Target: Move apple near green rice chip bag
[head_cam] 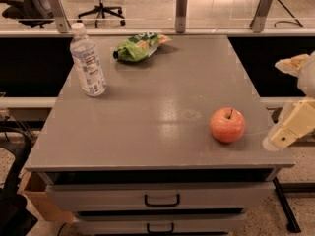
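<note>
My gripper goes to the red-orange apple next. It should close around the apple's lower half (228, 133), leaving the apple's stem and top above the fingers.
The red-orange apple (227, 125) with a short dark stem sits upright on the grey cabinet top (147, 112), near its front right corner. The green rice chip bag (138, 46) lies wrinkled at the back of the top, left of centre, far from the apple. My gripper (289, 130) is at the right edge of the view, just right of the apple and apart from it, level with the cabinet's right edge. It holds nothing.
A clear water bottle (87, 62) with a white cap stands at the back left. Glass panels with metal posts (181, 4) run behind the cabinet. Drawers with handles (162, 200) are below. A cardboard box (42, 200) sits at lower left.
</note>
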